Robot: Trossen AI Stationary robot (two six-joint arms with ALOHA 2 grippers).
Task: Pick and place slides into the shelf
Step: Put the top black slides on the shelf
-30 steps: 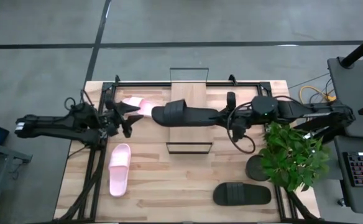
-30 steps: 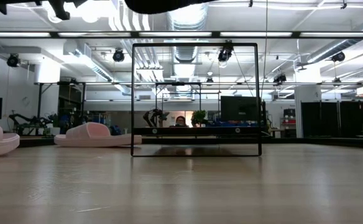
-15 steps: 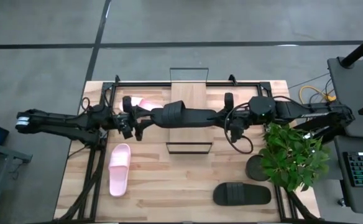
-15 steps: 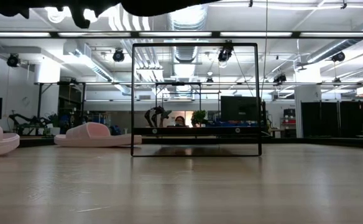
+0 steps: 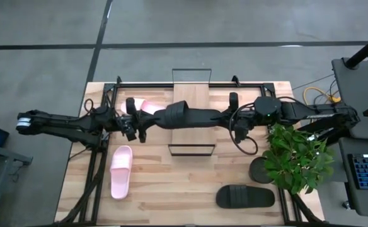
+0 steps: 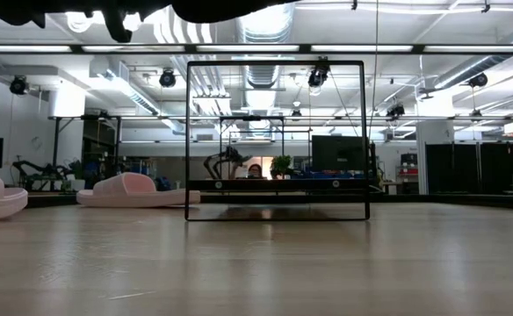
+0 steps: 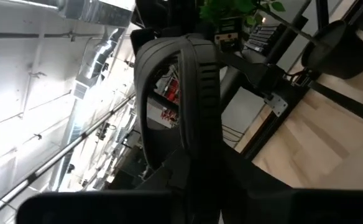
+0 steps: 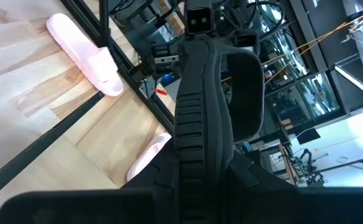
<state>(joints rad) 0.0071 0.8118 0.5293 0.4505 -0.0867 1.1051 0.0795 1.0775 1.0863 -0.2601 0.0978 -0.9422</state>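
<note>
The black slide is held only at its heel end by my right gripper, so next my right gripper opens and takes its rim farther in before [image 5: 204,118] my left gripper releases.
A black slide [image 5: 187,116] hangs in the air above the shelf, lengthwise between my two grippers, its strap [image 5: 176,113] nearer the left one. My right gripper [image 5: 228,118] is shut on its heel end. My left gripper [image 5: 143,120] is right at its toe end, and the left wrist view looks up along the slide's strap [image 7: 181,81]. The shelf shows as a light-wood panel [image 5: 190,94] and a black wire frame [image 6: 274,140]. One pink slide [image 5: 138,103] lies partly under my left arm, another pink slide [image 5: 121,170] lies near the left edge, and a second black slide [image 5: 246,197] lies at the near right. My right gripper holds the black slide by its heel end [image 8: 194,158], between its two fingers, coming level from the table's right side and along the slide's length. The slide is lifted clear above the shelf and runs level toward the left arm; the slide itself hides the pads.
A potted plant [image 5: 297,157] with a dark round base [image 5: 259,170] stands at the table's right edge, beside my right arm. A black table frame [image 5: 102,164] runs along the left side and far edge. Bare wood lies between the shelf and the near edge.
My left gripper has moved toward the table's right, from beside the far pink slide up to the toe end of the black slide, and has stayed there for the last half second. My right gripper and the slide have kept nearly still.
</note>
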